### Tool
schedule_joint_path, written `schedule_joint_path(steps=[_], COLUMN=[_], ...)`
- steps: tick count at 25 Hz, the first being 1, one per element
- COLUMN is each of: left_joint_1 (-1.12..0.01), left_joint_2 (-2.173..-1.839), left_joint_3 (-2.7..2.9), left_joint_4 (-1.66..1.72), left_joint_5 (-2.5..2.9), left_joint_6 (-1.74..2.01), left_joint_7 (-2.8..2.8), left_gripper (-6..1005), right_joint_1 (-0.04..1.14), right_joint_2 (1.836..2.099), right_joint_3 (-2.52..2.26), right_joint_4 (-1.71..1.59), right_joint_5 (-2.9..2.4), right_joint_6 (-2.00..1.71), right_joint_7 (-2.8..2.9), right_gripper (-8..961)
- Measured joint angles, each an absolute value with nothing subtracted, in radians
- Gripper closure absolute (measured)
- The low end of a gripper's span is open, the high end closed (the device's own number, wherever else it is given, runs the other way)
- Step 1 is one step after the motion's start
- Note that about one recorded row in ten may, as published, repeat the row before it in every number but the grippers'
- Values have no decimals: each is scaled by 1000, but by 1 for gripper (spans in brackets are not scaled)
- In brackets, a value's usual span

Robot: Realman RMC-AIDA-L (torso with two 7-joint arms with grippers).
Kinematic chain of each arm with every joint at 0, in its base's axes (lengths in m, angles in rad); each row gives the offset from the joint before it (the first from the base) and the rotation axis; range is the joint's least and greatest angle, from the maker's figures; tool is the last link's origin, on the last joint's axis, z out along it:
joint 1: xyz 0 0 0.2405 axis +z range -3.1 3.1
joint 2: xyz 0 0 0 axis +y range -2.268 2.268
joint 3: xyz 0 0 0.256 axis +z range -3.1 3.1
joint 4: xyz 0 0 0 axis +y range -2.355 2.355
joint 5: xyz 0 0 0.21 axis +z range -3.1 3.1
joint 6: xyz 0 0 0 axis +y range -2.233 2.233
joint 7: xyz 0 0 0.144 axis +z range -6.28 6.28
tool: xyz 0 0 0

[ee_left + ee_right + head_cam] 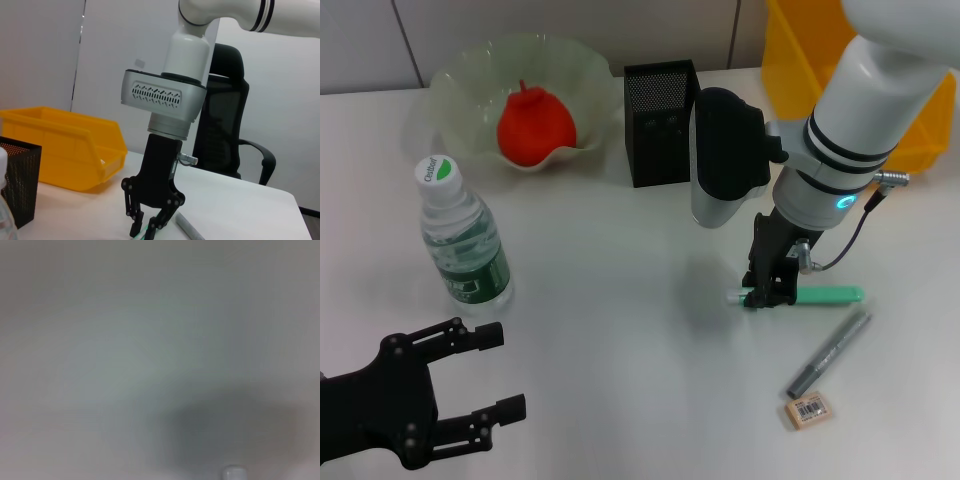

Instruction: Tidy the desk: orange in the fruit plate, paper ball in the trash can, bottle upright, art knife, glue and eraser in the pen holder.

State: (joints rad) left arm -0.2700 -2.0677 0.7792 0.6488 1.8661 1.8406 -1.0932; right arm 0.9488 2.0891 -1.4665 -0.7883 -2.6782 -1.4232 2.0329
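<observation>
The robot's right gripper needs to release the green glue inside the open top of the black mesh pen holder (664,84).
The orange (533,125) lies in the fruit plate (470,75) at the back left. In front of it the bottle (465,245) stands upright. The black mesh pen holder (660,120) is at the back centre, with the yellow trash can (800,50) behind it to the right. My right gripper (767,296) is down at the table, shut on the green glue (830,294), which lies flat. The grey art knife (830,355) and the eraser (808,410) lie just in front of it. My left gripper (505,370) hovers open at the front left, holding nothing. The paper ball is out of view.
The left wrist view shows the right gripper (141,234) touching the table, the trash can (65,145) and pen holder (17,175) beyond it, and a black office chair (225,125) behind the table.
</observation>
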Motion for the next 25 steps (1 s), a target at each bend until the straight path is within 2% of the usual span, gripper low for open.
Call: schedule_joint_path(steps=[10,19,25], left_joint_1=[-264,-262,-266], left_joint_2=[-2068,-2068,-2068], left_joint_3=[779,779,779], left_joint_4=[649,649,649], left_joint_5=[1868,1866,1865], left_joint_6=[1842,1842,1838], left_joint_7=[-1093,-1092,-1091], left_gripper=[214,214,214], right_joint_1=[906,772,697], right_joint_2=[2089,2085,2083], right_joint_3=[-1458,-1402,-1364], right_joint_4=[-953,-1268,-1333], right_joint_5=[-2678,-2624,-2515], right_joint_6=[-1484,-1454,-1330], right_joint_7=[2058,2078,2058], right_gripper=[775,774,774])
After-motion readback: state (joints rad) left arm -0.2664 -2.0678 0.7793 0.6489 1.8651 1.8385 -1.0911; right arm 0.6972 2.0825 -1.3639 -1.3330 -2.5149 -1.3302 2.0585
